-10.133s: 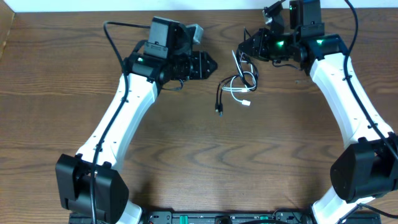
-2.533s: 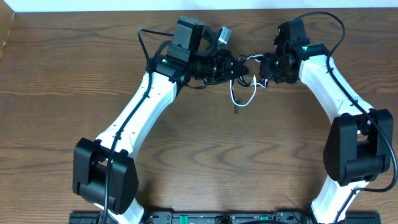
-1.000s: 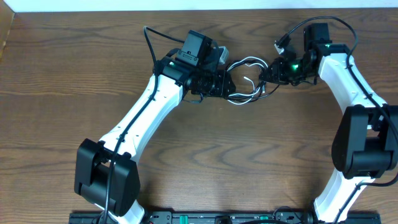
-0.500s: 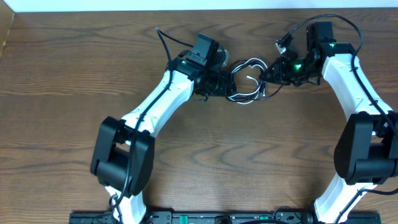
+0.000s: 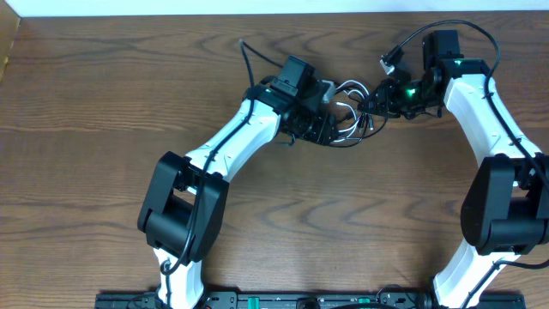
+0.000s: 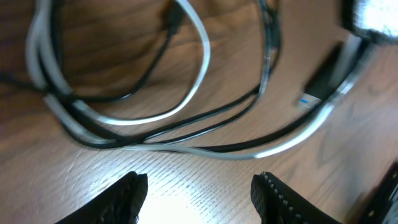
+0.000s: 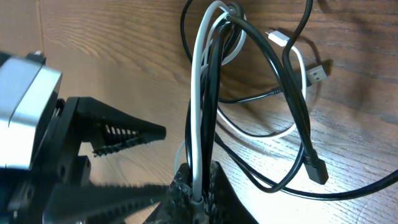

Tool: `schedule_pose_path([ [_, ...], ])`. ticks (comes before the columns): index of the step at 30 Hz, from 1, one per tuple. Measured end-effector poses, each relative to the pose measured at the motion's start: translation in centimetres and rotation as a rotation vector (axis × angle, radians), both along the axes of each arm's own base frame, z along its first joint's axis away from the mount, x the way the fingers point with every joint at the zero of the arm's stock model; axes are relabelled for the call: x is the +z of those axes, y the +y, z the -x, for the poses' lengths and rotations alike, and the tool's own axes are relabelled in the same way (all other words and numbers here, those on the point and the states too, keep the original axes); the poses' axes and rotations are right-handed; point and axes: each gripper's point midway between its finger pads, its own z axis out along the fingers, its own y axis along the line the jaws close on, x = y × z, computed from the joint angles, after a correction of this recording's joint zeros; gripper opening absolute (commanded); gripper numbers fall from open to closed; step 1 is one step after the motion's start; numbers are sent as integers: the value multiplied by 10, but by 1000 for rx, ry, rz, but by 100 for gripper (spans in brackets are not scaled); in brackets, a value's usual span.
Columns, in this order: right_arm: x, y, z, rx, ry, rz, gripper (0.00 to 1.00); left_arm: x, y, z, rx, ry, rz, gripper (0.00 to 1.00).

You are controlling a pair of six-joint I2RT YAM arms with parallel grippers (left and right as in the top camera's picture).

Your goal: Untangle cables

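The white cable and the black cable run side by side at the tangle's near side (image 6: 193, 150), and I need to close my left gripper on them there.
The white cable (image 7: 200, 74) and the black cable (image 7: 292, 106) lie tangled in loose loops on the wooden table. My right gripper (image 7: 199, 182) is shut on a bundle of white and black strands and holds it just off the table. In the overhead view it (image 5: 375, 101) sits at the right end of the tangle (image 5: 347, 87). My left gripper (image 6: 200, 185) is open and empty, low over the table, with the white cable (image 6: 202, 68) and black cable (image 6: 217, 121) just ahead of its fingertips. Overhead, it (image 5: 334, 127) is at the tangle's left side.
A black plug (image 7: 314, 168), a white plug (image 7: 278, 38) and a metal USB end (image 7: 317, 73) lie loose on the wood. The left gripper's open fingers (image 7: 121, 132) show close beside my right gripper. The table's back edge runs just behind both arms.
My left arm has swung right and forward, bringing its open gripper up against the tangle. My right gripper has moved down and to the side, shut on the strands.
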Motion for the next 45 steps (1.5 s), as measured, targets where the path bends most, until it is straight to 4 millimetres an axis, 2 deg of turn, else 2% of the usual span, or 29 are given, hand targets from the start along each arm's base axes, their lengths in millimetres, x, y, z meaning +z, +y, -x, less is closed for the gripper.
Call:
schedule_pose_path([
  [7,0,0,0,0,2,0,1,8,-12,-15,-98,-161,27,60],
  [19,-1,0,4,0,22,1,1,8,-15,-14,-205,-243,10,57],
  [22,-1,0,4,0,22,1,1,2,-16,-14,-209,-240,8,54],
  [24,-1,0,4,0,22,1,1,-10,-17,-14,-213,-224,0,50],
  [26,-1,0,4,0,22,1,1,-29,-19,-11,-222,-191,-16,43],
  [28,-1,0,4,0,22,1,1,-35,-20,-10,-228,-184,-20,43],
  [35,-1,0,5,0,24,1,1,-33,-25,-13,-231,-209,-7,43],
  [38,-1,0,5,0,26,1,9,-32,-33,-9,-247,-218,-1,42],
  [39,-1,0,5,-2,29,1,19,-31,-36,-7,-256,-221,2,42],
  [41,-2,0,5,1,22,4,28,-31,-46,1,-279,-226,7,42],
  [45,-8,-10,1,-46,42,58,35,-30,-52,6,-294,-228,10,41],
])
